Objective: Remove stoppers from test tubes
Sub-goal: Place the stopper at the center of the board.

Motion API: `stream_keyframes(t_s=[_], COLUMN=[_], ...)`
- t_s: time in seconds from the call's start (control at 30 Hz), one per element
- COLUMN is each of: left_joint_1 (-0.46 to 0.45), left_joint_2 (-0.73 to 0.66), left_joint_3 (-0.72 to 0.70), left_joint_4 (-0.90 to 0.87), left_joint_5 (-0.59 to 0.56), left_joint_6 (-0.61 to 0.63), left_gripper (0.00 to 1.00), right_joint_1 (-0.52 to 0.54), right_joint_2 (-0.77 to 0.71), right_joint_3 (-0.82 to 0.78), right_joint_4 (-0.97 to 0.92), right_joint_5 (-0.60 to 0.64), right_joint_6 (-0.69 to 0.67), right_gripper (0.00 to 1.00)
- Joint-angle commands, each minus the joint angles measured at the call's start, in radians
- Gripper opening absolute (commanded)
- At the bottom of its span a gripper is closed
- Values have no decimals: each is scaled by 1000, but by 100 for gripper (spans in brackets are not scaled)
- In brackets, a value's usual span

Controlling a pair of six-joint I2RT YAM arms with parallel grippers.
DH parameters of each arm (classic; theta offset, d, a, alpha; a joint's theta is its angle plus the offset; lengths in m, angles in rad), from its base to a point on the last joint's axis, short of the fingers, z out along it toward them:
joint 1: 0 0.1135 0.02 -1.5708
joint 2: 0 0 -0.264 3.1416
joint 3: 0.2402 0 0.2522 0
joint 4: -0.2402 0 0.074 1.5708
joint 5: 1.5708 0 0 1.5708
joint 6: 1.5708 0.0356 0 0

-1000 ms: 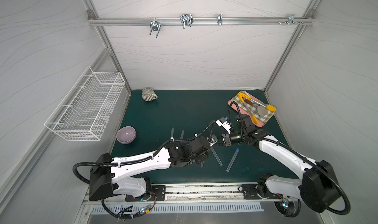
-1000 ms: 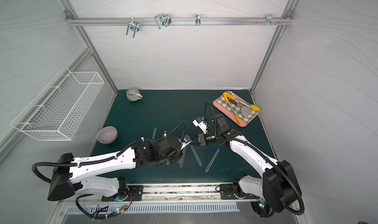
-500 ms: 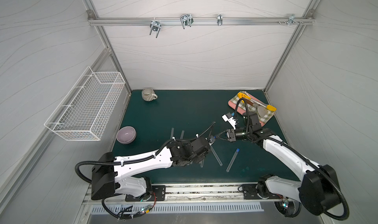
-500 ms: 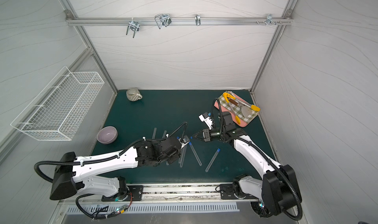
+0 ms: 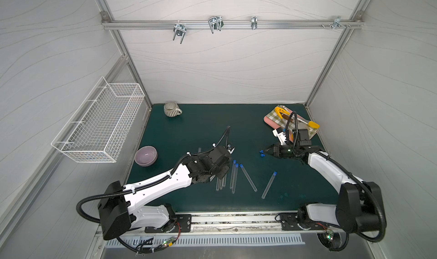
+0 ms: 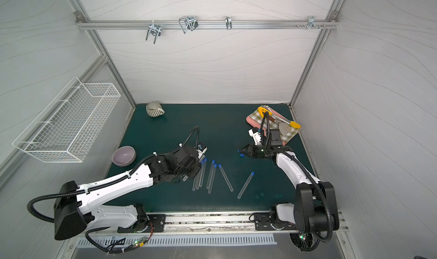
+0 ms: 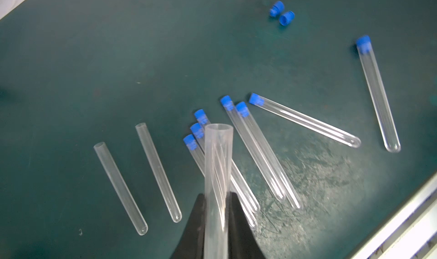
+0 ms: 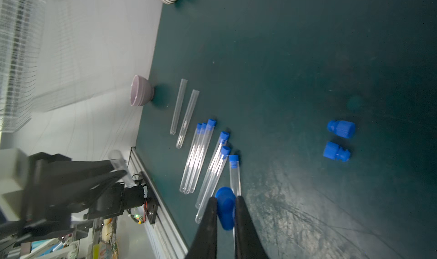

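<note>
The robot's right gripper should release its blue stopper on the green mat, snug (image 5: 265, 153) (image 8: 357, 143) against the two loose stoppers.
My left gripper (image 7: 216, 195) is shut on a clear test tube (image 7: 218, 156) whose mouth is open, with no stopper in it. Away to its right, my right gripper (image 8: 225, 198) is shut on one blue stopper (image 8: 225, 209) and hangs over the green mat near two loose stoppers (image 8: 340, 129) that lie side by side. Several test tubes with blue stoppers (image 7: 305, 120) lie on the mat below the left gripper, and in a top view (image 5: 247, 180) they fan out at mid-front. Two open tubes (image 7: 158, 172) lie beside them.
A purple bowl (image 5: 146, 155) sits at the mat's left edge and a striped mug (image 5: 172, 108) at the back left. A checked cloth with utensils (image 5: 274, 118) lies at the back right behind the right arm. A wire basket (image 5: 99, 120) hangs on the left wall.
The two grippers met at mid-table a second ago. The right gripper has since pulled away to the right with the blue stopper, and the left gripper keeps the now open tube.
</note>
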Motion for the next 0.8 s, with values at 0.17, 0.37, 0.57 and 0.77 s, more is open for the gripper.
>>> stream_keyframes(t_s=[0.17,0.37,0.57,0.77], left_joint_1=[73,111,139,163], left_joint_2=[0,25,60,87], left_joint_3=[16,21,35,39], left_joint_4=[35,97,99,88], left_joint_5=[53,124,138,142], left_joint_6=[-78,-101,-112,-117], left_gripper=[0,0,0,0], right_joint_1=[-42,-131,-156,-172], right_joint_2=[109,188,227,292], right_joint_3=[-24,-71,-70,-45], right_joint_4=[49,162,193,219], right_joint_5=[75,-3,40,32], right_joint_6=[-22,55,75,97], right_gripper=[2,3,4,9])
